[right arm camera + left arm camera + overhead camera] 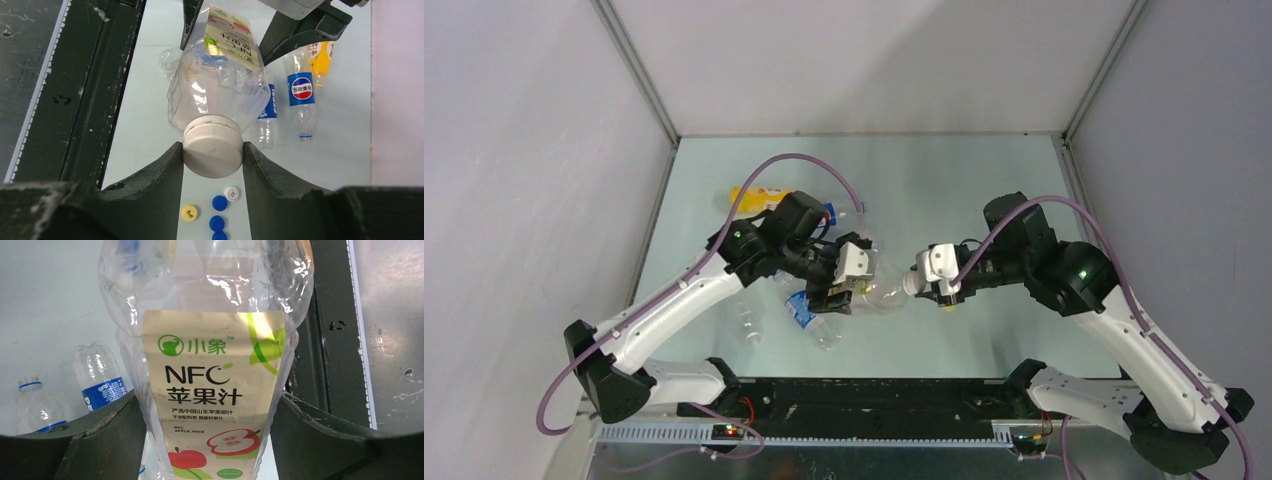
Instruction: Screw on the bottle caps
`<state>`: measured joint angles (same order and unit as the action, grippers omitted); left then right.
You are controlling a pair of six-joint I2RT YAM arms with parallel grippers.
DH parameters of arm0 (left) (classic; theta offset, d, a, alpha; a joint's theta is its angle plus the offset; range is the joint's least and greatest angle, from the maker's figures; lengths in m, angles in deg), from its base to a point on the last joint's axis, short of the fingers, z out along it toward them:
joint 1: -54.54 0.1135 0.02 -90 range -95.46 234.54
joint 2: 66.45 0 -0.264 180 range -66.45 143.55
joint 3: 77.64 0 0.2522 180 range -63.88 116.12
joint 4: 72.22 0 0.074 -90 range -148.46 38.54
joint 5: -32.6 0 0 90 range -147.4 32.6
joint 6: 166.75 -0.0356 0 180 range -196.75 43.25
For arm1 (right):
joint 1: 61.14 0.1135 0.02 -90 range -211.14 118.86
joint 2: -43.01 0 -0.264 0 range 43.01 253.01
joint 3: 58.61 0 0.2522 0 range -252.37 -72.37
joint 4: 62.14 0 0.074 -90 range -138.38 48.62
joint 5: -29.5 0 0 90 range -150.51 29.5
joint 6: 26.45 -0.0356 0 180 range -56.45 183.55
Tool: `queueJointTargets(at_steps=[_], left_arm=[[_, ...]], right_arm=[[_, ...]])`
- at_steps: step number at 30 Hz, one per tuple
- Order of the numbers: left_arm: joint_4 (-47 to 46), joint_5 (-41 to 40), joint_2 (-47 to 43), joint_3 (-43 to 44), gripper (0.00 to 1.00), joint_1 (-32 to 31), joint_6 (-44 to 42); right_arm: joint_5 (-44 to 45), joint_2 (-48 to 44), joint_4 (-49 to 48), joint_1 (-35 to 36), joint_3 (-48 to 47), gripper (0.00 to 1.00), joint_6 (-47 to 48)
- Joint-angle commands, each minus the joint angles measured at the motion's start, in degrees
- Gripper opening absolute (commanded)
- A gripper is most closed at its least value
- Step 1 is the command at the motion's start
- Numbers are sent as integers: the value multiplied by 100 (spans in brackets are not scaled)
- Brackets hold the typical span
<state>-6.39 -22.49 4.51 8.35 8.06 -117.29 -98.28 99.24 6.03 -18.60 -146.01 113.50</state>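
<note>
The apple-juice bottle hangs level. My right gripper should open while my left gripper tilts the bottle up, then take the white cap (913, 283) from above to carry it.
A clear bottle with a yellowish apple-juice label (215, 365) hangs level above the table between the two arms (882, 292). My left gripper (207, 400) is shut on its labelled body, a finger on each side (849, 285). A wide white bottle cap (213, 147) sits on the bottle's neck. My right gripper (212, 160) is shut on that cap, both pads touching its ribbed rim (921, 283). Loose caps lie on the table below: a yellow cap (189, 213), a small white cap (231, 193) and blue caps (219, 202).
Other bottles lie on the table: an orange bottle (754, 197), a blue-labelled bottle (809, 310) and a clear bottle (749, 320) to the left. A black rail (874, 395) runs along the near edge.
</note>
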Motion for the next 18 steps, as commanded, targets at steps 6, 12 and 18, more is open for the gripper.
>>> queueJointTargets(at_steps=[6, 12, 18], left_arm=[[-2400, -1561, -1030, -961, 0, -417, 367], [-3541, -2436, -1633, -1747, 0, -682, 477], [-4072, -2561, -1613, -2161, 0, -679, 863]], right_arm=[[-364, 487, -305, 75, -37, 0, -2231], [29, 567, -543, 55, -46, 0, -3515], [627, 281, -1002, 61, -41, 36, -4232]])
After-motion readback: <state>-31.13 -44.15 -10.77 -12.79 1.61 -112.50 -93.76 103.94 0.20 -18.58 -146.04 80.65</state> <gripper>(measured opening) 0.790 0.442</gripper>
